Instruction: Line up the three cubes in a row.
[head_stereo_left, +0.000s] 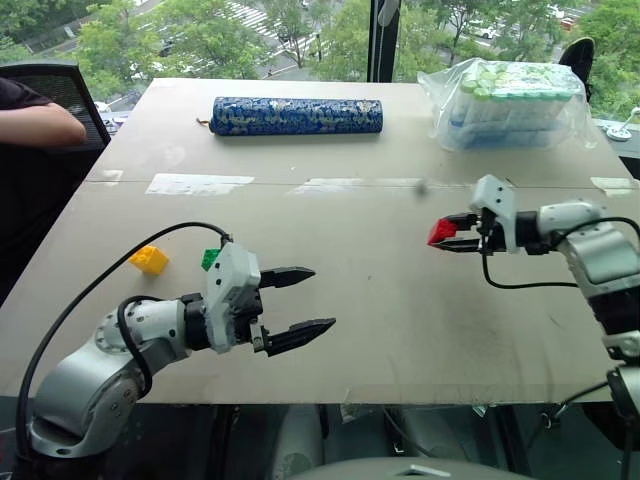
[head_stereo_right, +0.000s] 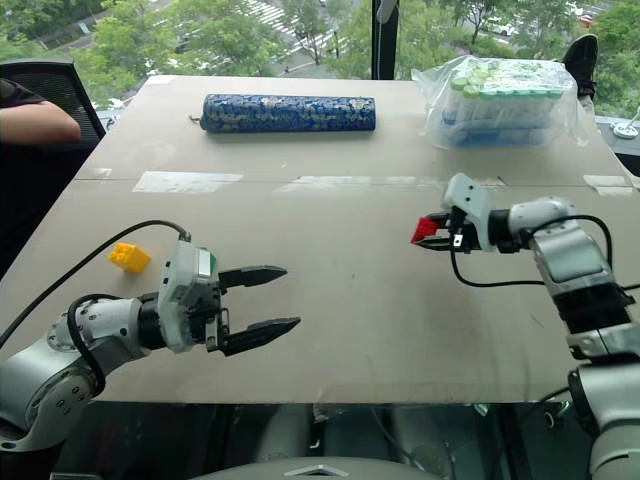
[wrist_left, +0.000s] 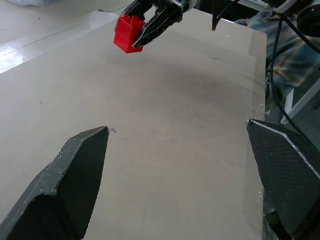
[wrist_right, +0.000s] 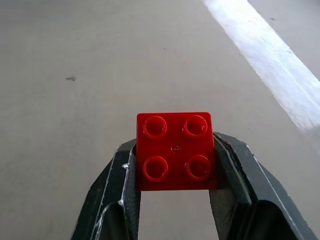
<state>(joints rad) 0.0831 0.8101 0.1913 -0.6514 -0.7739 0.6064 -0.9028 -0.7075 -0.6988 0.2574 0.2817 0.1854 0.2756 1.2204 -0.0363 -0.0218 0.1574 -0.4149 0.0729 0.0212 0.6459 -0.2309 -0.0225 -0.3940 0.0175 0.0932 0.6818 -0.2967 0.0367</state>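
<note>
I need to set the red cube down with my right gripper on the bare table nearer than the tape strips (head_stereo_left: 421, 259), level with the green cube.
My right gripper (head_stereo_left: 450, 234) is shut on the red cube (head_stereo_left: 439, 233) and holds it above the table at the right; the studded red cube (wrist_right: 175, 151) sits squarely between the two fingers in the right wrist view. The yellow cube (head_stereo_left: 149, 260) lies on the table at the left. The green cube (head_stereo_left: 210, 259) is just right of it, mostly hidden behind my left gripper's white body. My left gripper (head_stereo_left: 305, 307) hovers open and empty near the front edge, pointing right, with the red cube (wrist_left: 129, 33) far ahead of it.
A blue patterned roll (head_stereo_left: 297, 116) lies at the back of the table (head_stereo_left: 380, 300). A clear bag of bottles (head_stereo_left: 510, 103) stands at the back right. A person's arm (head_stereo_left: 40, 125) rests beside the far left edge. Tape strips cross the table's middle.
</note>
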